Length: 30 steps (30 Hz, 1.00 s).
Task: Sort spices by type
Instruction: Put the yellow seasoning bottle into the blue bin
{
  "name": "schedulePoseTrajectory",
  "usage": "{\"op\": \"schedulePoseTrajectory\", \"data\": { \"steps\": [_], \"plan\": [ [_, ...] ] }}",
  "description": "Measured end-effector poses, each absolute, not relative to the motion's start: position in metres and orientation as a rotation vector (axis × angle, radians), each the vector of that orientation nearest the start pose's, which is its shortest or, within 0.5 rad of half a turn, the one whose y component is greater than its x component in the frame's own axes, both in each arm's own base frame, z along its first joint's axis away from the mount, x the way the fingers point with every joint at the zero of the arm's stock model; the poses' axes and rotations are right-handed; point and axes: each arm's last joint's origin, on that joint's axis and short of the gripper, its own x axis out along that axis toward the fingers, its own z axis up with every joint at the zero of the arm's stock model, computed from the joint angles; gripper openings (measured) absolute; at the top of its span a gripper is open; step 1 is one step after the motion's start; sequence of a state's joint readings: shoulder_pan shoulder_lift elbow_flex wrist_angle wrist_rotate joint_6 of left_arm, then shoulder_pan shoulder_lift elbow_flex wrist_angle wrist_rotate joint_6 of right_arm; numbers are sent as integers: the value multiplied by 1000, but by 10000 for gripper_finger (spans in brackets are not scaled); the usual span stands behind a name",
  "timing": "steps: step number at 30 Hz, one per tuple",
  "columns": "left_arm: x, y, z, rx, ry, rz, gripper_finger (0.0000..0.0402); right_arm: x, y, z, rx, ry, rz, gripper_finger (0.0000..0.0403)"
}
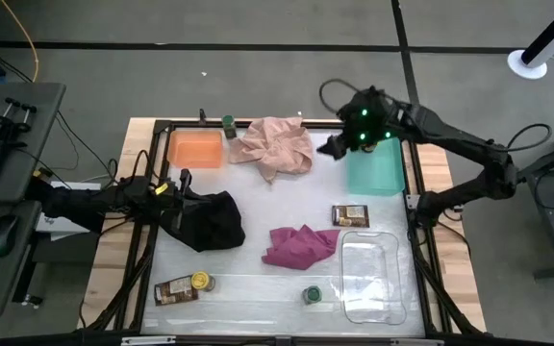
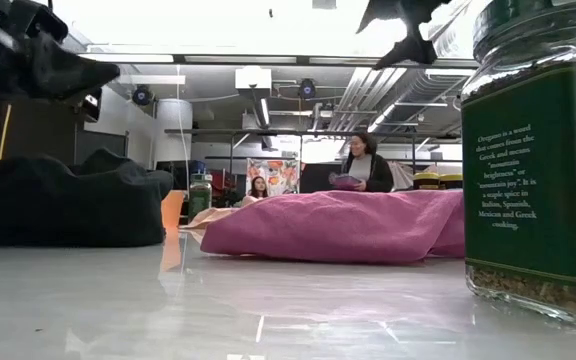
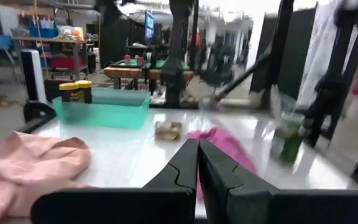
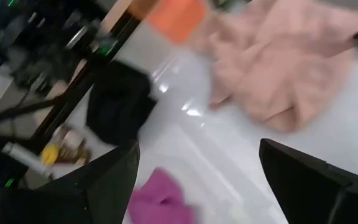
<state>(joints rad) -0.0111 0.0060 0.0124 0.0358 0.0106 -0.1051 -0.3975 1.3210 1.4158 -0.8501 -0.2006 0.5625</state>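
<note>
My left gripper is to move next to the front yellow-lidded jar beside the brown packet and close around the jar's sides [image 1: 205, 283], under its lid.
My right gripper [image 1: 333, 146] hangs open and empty in the air by the teal tray's [image 1: 373, 168] far left corner, beside the pink cloth [image 1: 275, 146]. Two yellow-lidded jars [image 3: 76, 92] stand in the teal tray. A green-lidded jar [image 1: 229, 125] stands at the far edge by the orange tray [image 1: 195, 149]. A brown packet [image 1: 350, 215] lies flat between the teal and clear trays. Another green-lidded jar [image 1: 313, 294] stands upright near the front. A yellow-lidded jar [image 1: 202, 281] and a brown packet [image 1: 176, 290] lie front left. My left gripper [image 1: 176, 189] waits shut at the left, beside the black cloth [image 1: 210, 221].
A magenta cloth [image 1: 301, 245] lies crumpled mid-table, and a clear tray [image 1: 371, 276] sits front right. A black frame [image 1: 152, 192] runs around the white work surface. People sit in the room beyond the far edge [image 2: 363, 160].
</note>
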Motion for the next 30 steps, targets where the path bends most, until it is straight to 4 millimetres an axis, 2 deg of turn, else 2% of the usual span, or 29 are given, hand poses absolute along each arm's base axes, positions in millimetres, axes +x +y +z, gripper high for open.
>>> {"op": "schedulePoseTrajectory", "data": {
  "steps": [4, 7, 10, 12, 14, 16, 22, 26, 30],
  "plan": [
    [96, -2, 183, -369, -162, -60, 1, 252, -75, 376, 785, 680, -341, 326],
    [93, 0, 195, -440, -298, -51, 1, 255, -63, 376, 785, 694, -313, 326],
    [88, 4, 209, -530, -482, 39, 1, 257, -54, 376, 762, 698, -319, 326],
    [87, 5, 223, -610, -532, 51, 3, 258, -51, 376, 741, 698, -326, 326],
    [93, 2, 239, -607, -417, 1, 14, 259, -48, 376, 716, 700, -322, 326],
    [105, -2, 256, -577, -212, -30, 35, 259, -48, 376, 695, 702, -316, 326],
    [146, -25, 305, -490, 389, -235, 144, 256, -48, 374, 626, 745, -300, 326],
    [165, -56, 321, -556, 688, -404, 216, 252, -47, 370, 568, 808, -285, 326],
    [174, -94, 322, -636, 850, -449, 261, 249, -46, 367, 524, 859, -274, 326]
  ]
}}
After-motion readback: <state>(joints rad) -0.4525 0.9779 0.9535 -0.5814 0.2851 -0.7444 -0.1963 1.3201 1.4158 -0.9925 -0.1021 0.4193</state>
